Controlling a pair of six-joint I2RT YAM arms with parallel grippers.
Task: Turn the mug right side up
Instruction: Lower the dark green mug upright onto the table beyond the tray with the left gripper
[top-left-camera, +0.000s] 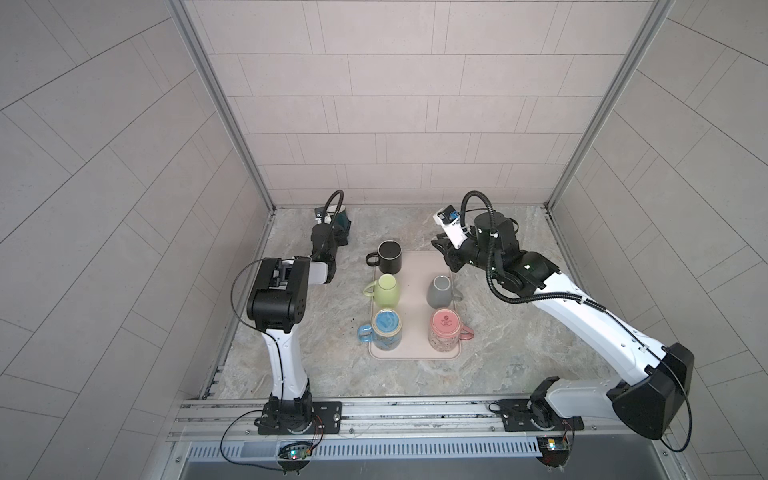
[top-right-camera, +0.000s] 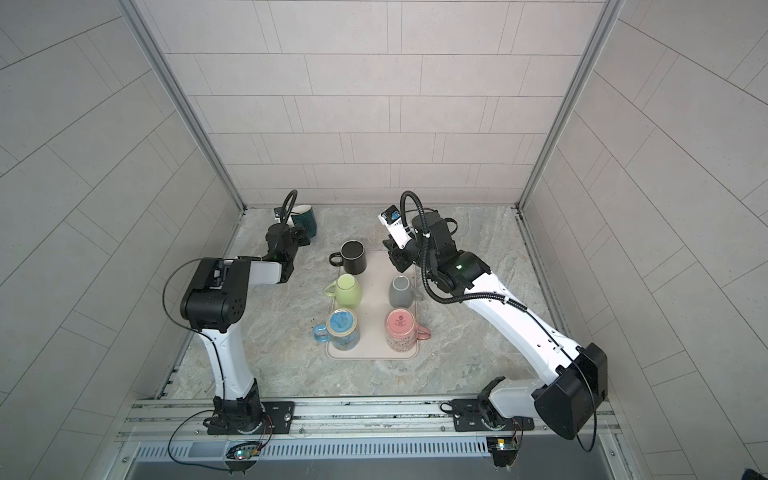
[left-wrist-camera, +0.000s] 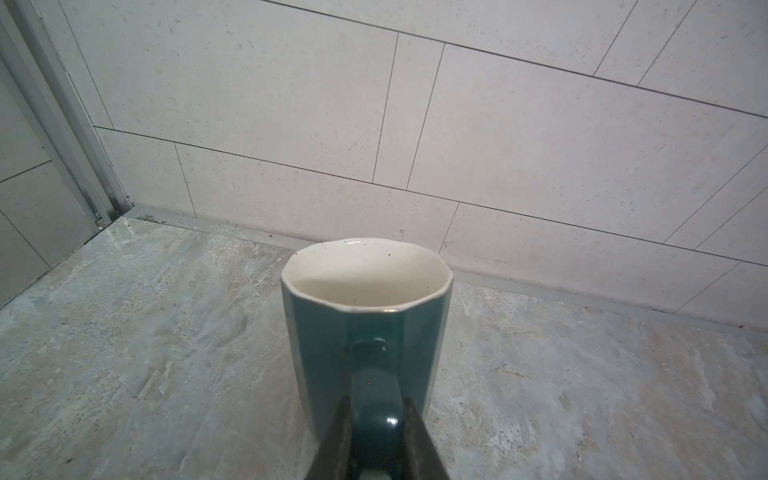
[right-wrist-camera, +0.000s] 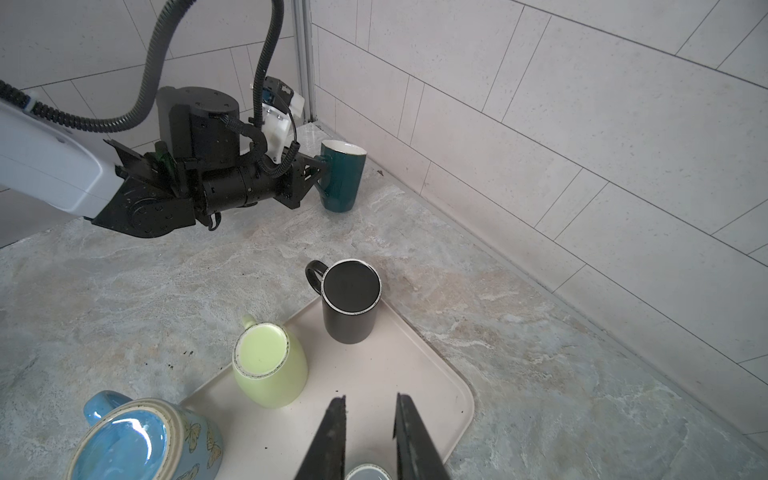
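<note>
Next, I let go of the teal mug with my left gripper, upright on the bare counter (top-left-camera: 345, 237) between the black mug and the corner of the back wall.
The teal mug (top-left-camera: 343, 221) (top-right-camera: 306, 221) stands at the back left of the counter with its white inside facing up. My left gripper (top-left-camera: 337, 240) (top-right-camera: 303, 240) is shut on the mug's handle. In the left wrist view the left gripper (left-wrist-camera: 376, 405) has a finger on each side of the handle, and the mug (left-wrist-camera: 365, 328) rises beyond it. The right wrist view shows the mug (right-wrist-camera: 343, 178) with its base at the counter. My right gripper (top-left-camera: 444, 249) (right-wrist-camera: 370, 401) hovers over the tray's far right corner, open a little, nothing between its fingers.
A beige tray (top-left-camera: 412, 299) in the middle of the counter carries several upside-down mugs: black (top-left-camera: 389, 257), green (top-left-camera: 386, 289), grey (top-left-camera: 440, 289), blue (top-left-camera: 386, 329) and pink (top-left-camera: 444, 332). The tiled back wall (left-wrist-camera: 457, 145) stands close behind the teal mug.
</note>
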